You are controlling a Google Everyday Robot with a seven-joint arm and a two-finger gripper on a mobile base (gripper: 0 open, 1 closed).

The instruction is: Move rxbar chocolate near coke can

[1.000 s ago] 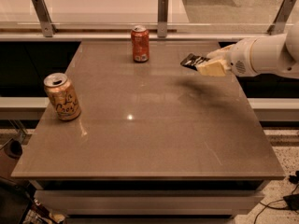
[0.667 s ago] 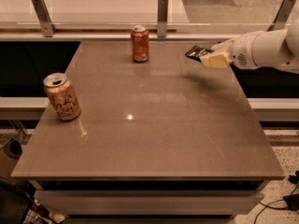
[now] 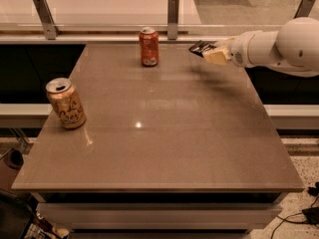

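Observation:
The robot will set the rxbar chocolate down with its gripper between the coke can and the middle metal post's foot [image 3: 166, 51].
The coke can [image 3: 149, 46], red-orange with a silver top, stands upright at the back middle of the brown table [image 3: 159, 133]. My gripper [image 3: 208, 52], on a white arm coming in from the right, is shut on the rxbar chocolate [image 3: 198, 48], a flat black bar whose end sticks out to the left of the fingers. The bar is held above the table's back right part, about a can's height to the right of the coke can.
A gold/tan can [image 3: 66, 103] with dark script stands upright near the table's left edge. A glass rail with metal posts [image 3: 173, 10] runs behind the table. Cables lie on the floor at the lower right.
My gripper has carried the black bar back toward the table's far edge and slightly left, closer to the coke can. Both cans stay put.

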